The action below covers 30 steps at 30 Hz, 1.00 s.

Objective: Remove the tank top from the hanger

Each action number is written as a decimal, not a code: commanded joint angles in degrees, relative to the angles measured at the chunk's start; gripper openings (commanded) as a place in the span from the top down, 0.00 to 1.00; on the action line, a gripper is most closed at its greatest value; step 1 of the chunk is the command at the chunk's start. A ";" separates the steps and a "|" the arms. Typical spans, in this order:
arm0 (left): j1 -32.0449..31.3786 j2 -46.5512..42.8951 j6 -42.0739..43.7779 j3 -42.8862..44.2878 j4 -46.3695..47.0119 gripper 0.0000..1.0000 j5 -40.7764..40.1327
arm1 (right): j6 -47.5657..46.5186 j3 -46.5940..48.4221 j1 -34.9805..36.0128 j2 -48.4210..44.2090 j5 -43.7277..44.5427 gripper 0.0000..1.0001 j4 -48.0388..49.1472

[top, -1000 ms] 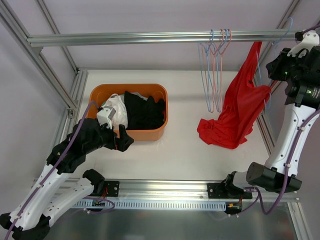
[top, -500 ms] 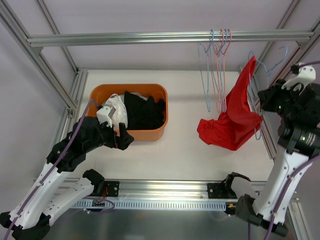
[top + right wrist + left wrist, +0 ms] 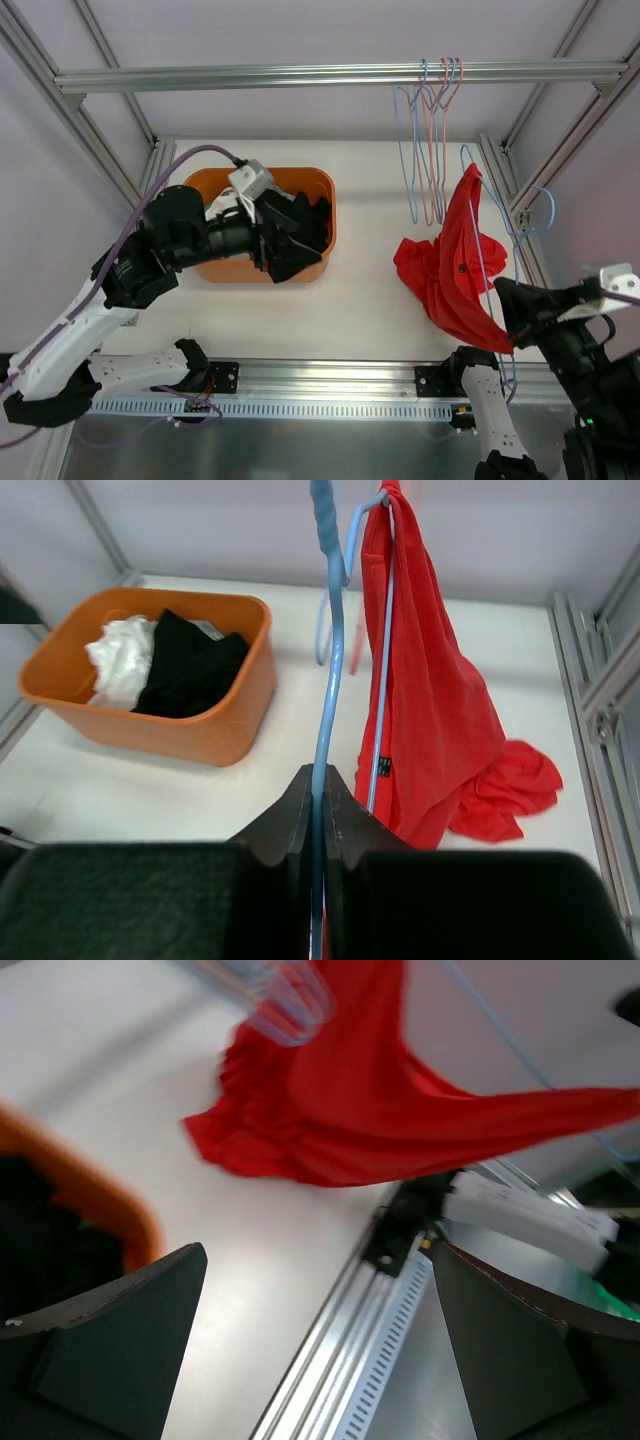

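The tank top's shoulder lies over the far end of the hanger, so the robot's left gripper will pinch the shoulder there (image 3: pixel 471 178) and pull it off toward the orange bin.
The red tank top (image 3: pixel 455 270) hangs on a light blue wire hanger (image 3: pixel 478 235), its lower part bunched on the white table. My right gripper (image 3: pixel 504 302) is shut on the hanger's wire and holds it off the rail, near the front right. In the right wrist view the jaws (image 3: pixel 322 780) pinch the blue hanger (image 3: pixel 328 660), and the tank top (image 3: pixel 425 700) drapes just to the right of it. My left gripper (image 3: pixel 298 245) is open and empty above the orange bin. Its wrist view (image 3: pixel 318 1260) looks across at the tank top (image 3: pixel 330 1110).
An orange bin (image 3: pixel 312 268) with white and black clothes sits at the left middle; it also shows in the right wrist view (image 3: pixel 180 730). Several empty hangers (image 3: pixel 430 130) hang on the top rail (image 3: pixel 250 76). Aluminium frame rails run along the table's sides and front.
My right arm has pulled the hanger and tank top off the rail and down toward the near edge. My left arm has risen and swung right over the bin.
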 commanded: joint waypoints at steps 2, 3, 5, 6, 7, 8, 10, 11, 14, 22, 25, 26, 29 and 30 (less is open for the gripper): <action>-17.08 6.09 9.15 10.68 8.61 0.01 -2.49 | 0.49 8.71 6.69 -0.43 -1.67 1.00 -1.74; -19.54 9.50 12.12 12.62 9.48 0.01 -5.29 | 0.49 10.54 7.84 -0.35 -2.63 1.00 -1.65; -26.20 12.95 14.95 18.24 10.37 0.01 -10.13 | 1.37 12.14 10.74 0.53 -7.54 1.00 -1.04; -27.90 16.10 18.01 19.91 11.50 0.01 -12.24 | 1.72 12.84 11.80 0.88 -9.39 1.00 -0.17; -29.39 17.61 18.73 22.63 12.56 0.01 -17.92 | 1.90 13.28 12.76 1.41 -12.80 1.00 0.10; -31.15 20.32 20.57 23.96 13.53 0.01 -20.67 | 1.99 13.64 14.69 2.54 -14.40 1.00 0.36; -31.43 22.88 22.78 26.77 16.78 0.01 -26.98 | 2.08 14.86 16.81 3.78 -16.95 1.00 0.89; -31.43 25.51 23.39 27.66 17.48 0.01 -29.29 | 2.08 15.39 18.56 4.83 -17.23 1.00 0.89; -31.43 30.08 25.42 31.00 18.46 0.10 -37.03 | 1.64 17.50 20.94 7.20 -17.32 1.00 1.07; -31.43 29.14 25.25 25.49 19.16 0.78 -39.86 | 1.02 19.62 22.35 10.55 -12.15 1.00 1.16; -31.43 25.63 24.37 21.44 20.04 0.94 -39.68 | 0.58 18.56 22.44 11.08 -9.94 1.00 1.25; -31.43 24.23 24.28 20.73 20.21 0.96 -39.77 | 0.58 18.30 22.35 11.17 -9.59 1.00 1.33; -31.43 21.85 23.75 18.09 20.22 0.74 -39.86 | 1.11 16.19 22.35 11.78 -8.61 1.00 3.00; -31.43 21.23 23.58 17.30 20.39 0.60 -39.95 | 1.20 15.32 22.35 11.96 -9.14 1.00 3.18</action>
